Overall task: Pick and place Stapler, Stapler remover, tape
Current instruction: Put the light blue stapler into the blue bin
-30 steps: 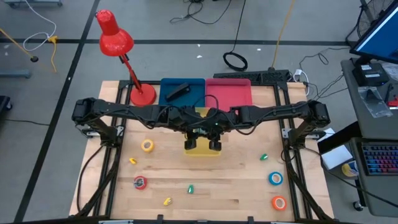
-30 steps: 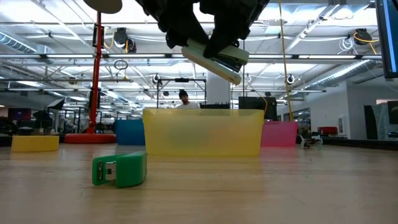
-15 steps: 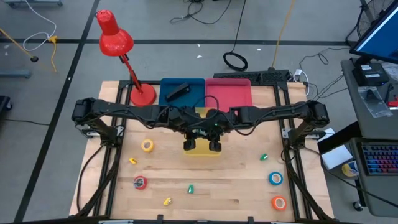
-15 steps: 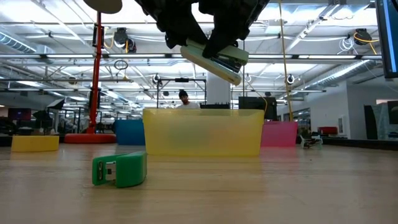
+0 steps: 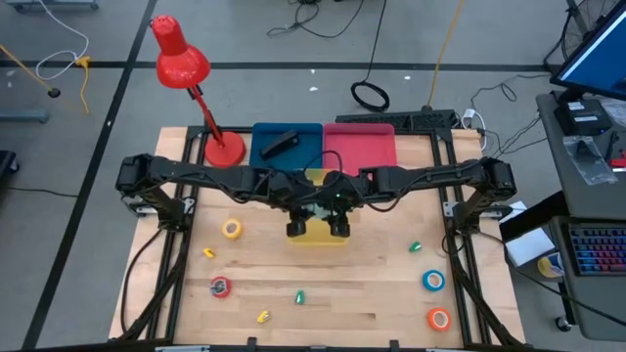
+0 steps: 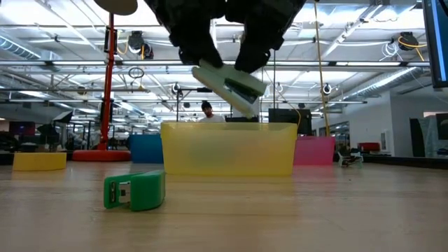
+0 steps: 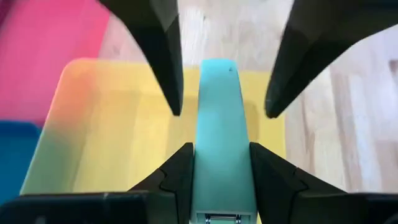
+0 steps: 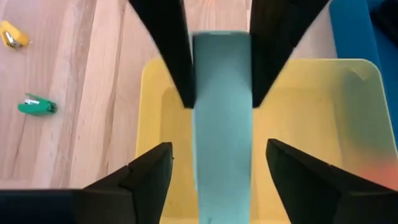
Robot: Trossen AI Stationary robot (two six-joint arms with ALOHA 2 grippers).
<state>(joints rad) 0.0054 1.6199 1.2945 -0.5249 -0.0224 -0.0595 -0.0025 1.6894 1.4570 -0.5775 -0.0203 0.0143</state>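
Observation:
My left gripper needs to drop the pale teal stapler in the blue bin (image 5: 304,155), between the black stapler and the pink bin. The pale teal stapler hangs above the yellow bin now.
A pale teal stapler (image 7: 221,118) hangs tilted above the yellow bin (image 6: 228,148) at the table's middle. My left gripper (image 7: 221,152) is shut on one end of it. My right gripper (image 8: 219,146) faces it from the other side, open. Its fingers stand on either side of the stapler's other end (image 8: 221,186) without touching. A small green stapler lies on the wood near the front. Tape rolls lie flat on the table: yellow (image 5: 232,229), red (image 5: 221,286), blue (image 5: 433,281) and orange (image 5: 438,318). My left gripper pinches the stapler's two long sides (image 7: 205,174) between its two fingers, near the end that shows higher in the low view (image 6: 203,71). The fingers slant down and lie along the stapler. The stapler is lifted clear over the yellow bin, its free end (image 6: 253,91) lower.
A blue bin (image 5: 287,145) holding a black stapler (image 5: 279,143) and a pink bin (image 5: 359,145) stand behind the yellow one. A red lamp's base (image 5: 224,149) sits at the far left. Small yellow pieces (image 5: 208,252) (image 5: 262,316) and a green one (image 5: 415,247) lie on the wood.
My right gripper has opened and let go of the stapler. The stapler, held now by my left gripper alone, has sunk a little toward the yellow bin and tipped steeper.

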